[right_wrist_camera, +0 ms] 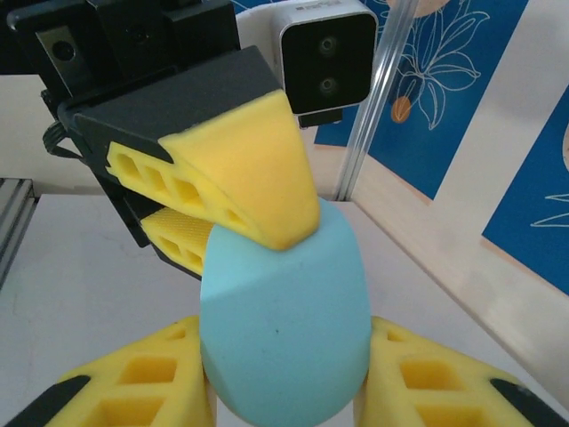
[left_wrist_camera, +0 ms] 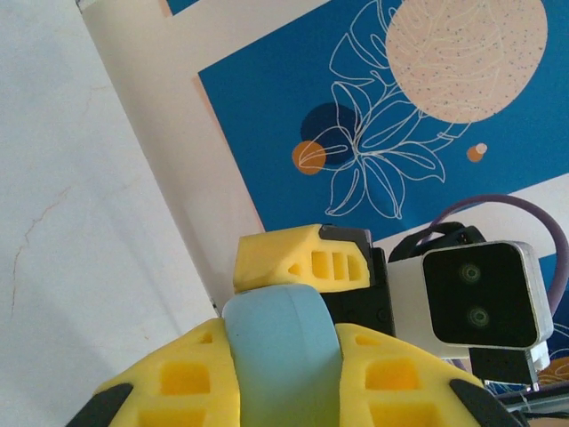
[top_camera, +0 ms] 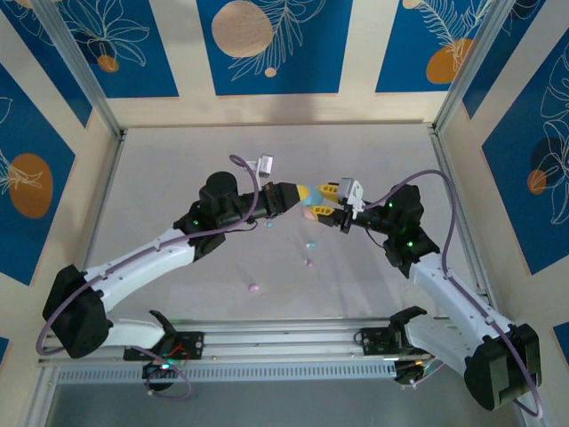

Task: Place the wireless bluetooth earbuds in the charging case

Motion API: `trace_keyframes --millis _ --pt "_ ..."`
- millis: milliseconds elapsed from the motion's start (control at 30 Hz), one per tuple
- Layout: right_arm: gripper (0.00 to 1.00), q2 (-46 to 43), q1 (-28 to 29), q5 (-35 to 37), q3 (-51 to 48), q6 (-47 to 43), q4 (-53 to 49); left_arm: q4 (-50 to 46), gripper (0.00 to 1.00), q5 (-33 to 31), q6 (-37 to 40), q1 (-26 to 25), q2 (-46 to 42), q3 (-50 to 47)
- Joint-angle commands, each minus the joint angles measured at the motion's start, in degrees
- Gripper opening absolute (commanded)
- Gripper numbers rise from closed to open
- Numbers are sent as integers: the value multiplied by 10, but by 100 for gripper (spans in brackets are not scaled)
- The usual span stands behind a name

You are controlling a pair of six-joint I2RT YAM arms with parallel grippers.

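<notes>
Next, I turn my left gripper to take the charging case by its narrow sides [right_wrist_camera: 356, 262]; across the broad sides, my fingers press the case's lid shut.
A light blue oval charging case [top_camera: 308, 212] hangs above the middle of the table, held from both sides. My left gripper [top_camera: 300, 197] is shut on its broad sides; the left wrist view shows the case [left_wrist_camera: 280, 338] wedged between my yellow fingers [left_wrist_camera: 178, 382]. From the right, my right gripper [top_camera: 320, 205] is closed on the case [right_wrist_camera: 284, 329], whose narrow edges touch both pads [right_wrist_camera: 133, 391]. One left finger [right_wrist_camera: 240, 178] presses on the case's top. Tiny earbuds lie loose on the table below: a pink one [top_camera: 252, 288], a purple one [top_camera: 308, 261] and two light blue ones [top_camera: 311, 244].
The table [top_camera: 178, 178] is walled by beige and blue patterned panels with aluminium posts [top_camera: 84, 80] at the back corners. A metal rail [top_camera: 284, 342] runs along the near edge between the arm bases. The right wrist camera [left_wrist_camera: 480, 294] sits close behind the case.
</notes>
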Motion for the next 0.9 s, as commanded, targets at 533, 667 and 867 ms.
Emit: trace_keyframes --millis 533,667,867 --pt "29 71 -53 -306 203 7 -328 -30 57 93 587 2 -103 -47" --pt "30 74 -46 -301 207 3 -332 16 57 110 573 1 -90 -47" --pt "30 77 -37 -287 205 -11 -333 27 57 122 553 0 -69 -32"
